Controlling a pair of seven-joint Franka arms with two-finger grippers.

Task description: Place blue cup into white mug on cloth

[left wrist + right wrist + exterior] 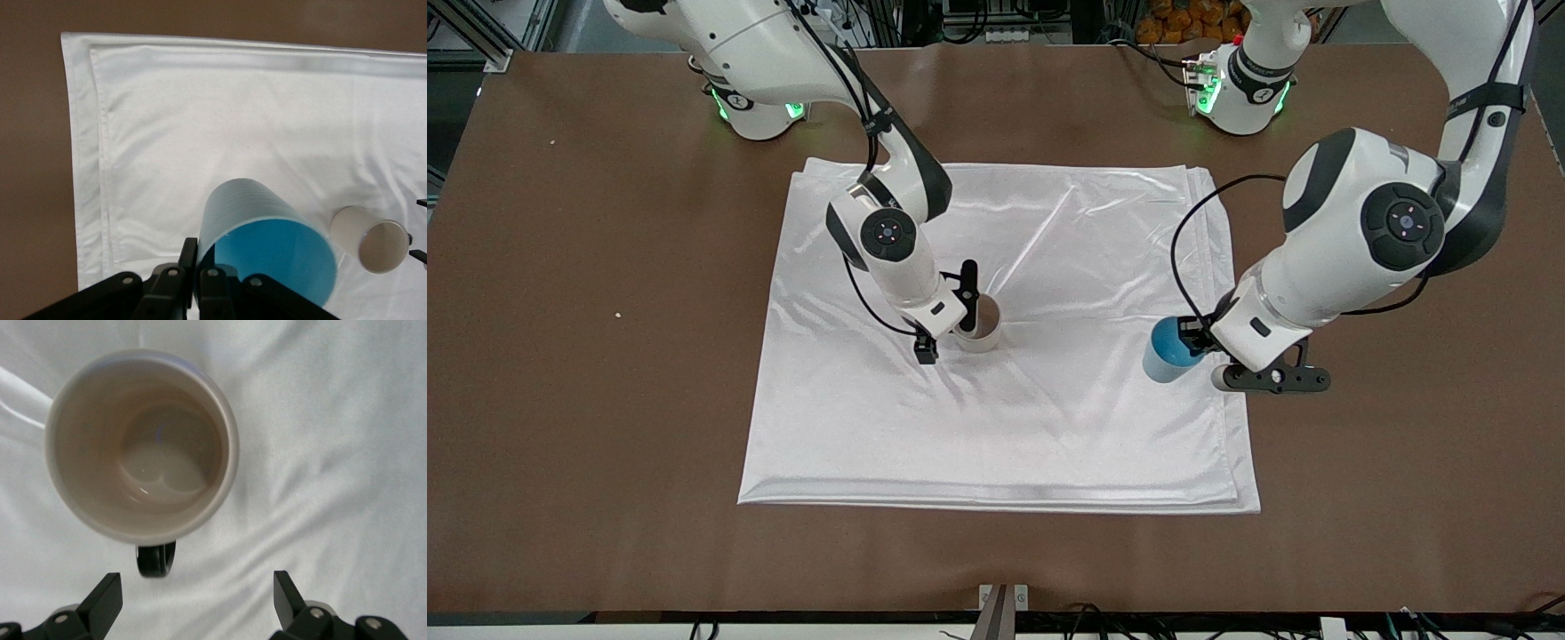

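Next, my left gripper lowers the blue cup and lets go of it inside the opening of the white mug [978,324] [381,245] that is beside my right gripper.
The white mug [980,327] stands upright near the middle of the cloth [1049,418]. In the right wrist view its pale inside [143,447] is empty and its dark handle points at my open right gripper [197,603]. In the front view that gripper [950,313] sits low beside the mug, one finger on each side of the handle and neither touching it. My left gripper [1193,338] is shut on the rim of the blue cup [1168,349], one finger inside the wall and one outside [200,273]. It holds the cup [267,240] tilted over the cloth's edge toward the left arm's end.
The cloth [200,120] lies on a brown table [587,356], with bare table on all sides of it. The mug also shows in the left wrist view [370,239]. The left arm's elbow [1369,222] hangs over the table beside the cloth.
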